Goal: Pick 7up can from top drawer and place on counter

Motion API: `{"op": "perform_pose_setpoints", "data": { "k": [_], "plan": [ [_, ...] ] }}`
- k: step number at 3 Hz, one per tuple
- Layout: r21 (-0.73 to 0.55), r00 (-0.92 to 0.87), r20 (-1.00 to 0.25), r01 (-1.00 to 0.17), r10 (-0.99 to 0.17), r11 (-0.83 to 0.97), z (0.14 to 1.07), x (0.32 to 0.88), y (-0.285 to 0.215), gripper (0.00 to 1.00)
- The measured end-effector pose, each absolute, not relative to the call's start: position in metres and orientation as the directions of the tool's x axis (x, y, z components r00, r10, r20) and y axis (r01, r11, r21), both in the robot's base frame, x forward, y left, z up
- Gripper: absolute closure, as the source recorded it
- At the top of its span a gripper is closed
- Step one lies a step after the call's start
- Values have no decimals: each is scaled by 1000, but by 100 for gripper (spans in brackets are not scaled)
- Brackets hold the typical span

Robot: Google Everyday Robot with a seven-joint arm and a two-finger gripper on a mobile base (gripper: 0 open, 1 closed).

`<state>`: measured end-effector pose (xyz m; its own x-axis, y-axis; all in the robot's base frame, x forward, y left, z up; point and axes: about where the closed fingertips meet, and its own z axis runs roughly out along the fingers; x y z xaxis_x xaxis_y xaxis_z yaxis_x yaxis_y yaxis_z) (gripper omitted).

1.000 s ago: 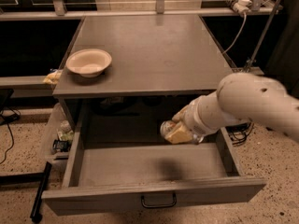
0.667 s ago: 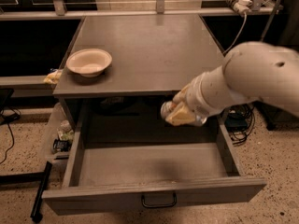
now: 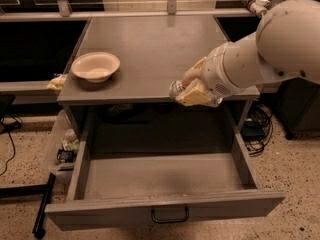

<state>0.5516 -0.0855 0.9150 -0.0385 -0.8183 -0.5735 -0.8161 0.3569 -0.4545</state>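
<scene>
I will let the 7up can go from my gripper on the middle of the counter (image 3: 165, 61), next to the cream bowl. The can is now above the top drawer's back.
My gripper (image 3: 187, 88) is at the front edge of the counter (image 3: 145, 49), right of its middle. It is shut on the 7up can (image 3: 177, 89), of which only a silvery end shows at the left of the cream fingers. The can is held at about counter height, above the back of the top drawer (image 3: 165, 179). The drawer is pulled fully out, with a dark pull handle (image 3: 170, 216) on its front panel. My white arm (image 3: 270, 49) comes in from the upper right.
A cream bowl (image 3: 95, 65) stands on the counter's left side. A yellowish object (image 3: 56, 82) lies on a ledge left of the cabinet. Small items (image 3: 67, 146) sit in a side bin at the drawer's left. Cables (image 3: 255, 126) lie on the floor at right.
The gripper has risen out of the drawer with the can, from near the drawer's top up to the counter's front edge. The arm has moved up and closer to the camera.
</scene>
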Motion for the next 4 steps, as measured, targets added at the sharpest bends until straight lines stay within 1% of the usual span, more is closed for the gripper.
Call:
{"op": "perform_pose_setpoints", "data": {
  "k": [1,2,3,4],
  "plan": [
    [-491,3,-608,-787,-794,373,918,578,-81,100],
    [-531,72,-655,-751,-752,391,924,618,-68,100],
    [-538,149,-737,-720,-660,439,920,698,-47,100],
    [-480,150,-808,-728,-570,489,884,761,-36,100]
  ]
}}
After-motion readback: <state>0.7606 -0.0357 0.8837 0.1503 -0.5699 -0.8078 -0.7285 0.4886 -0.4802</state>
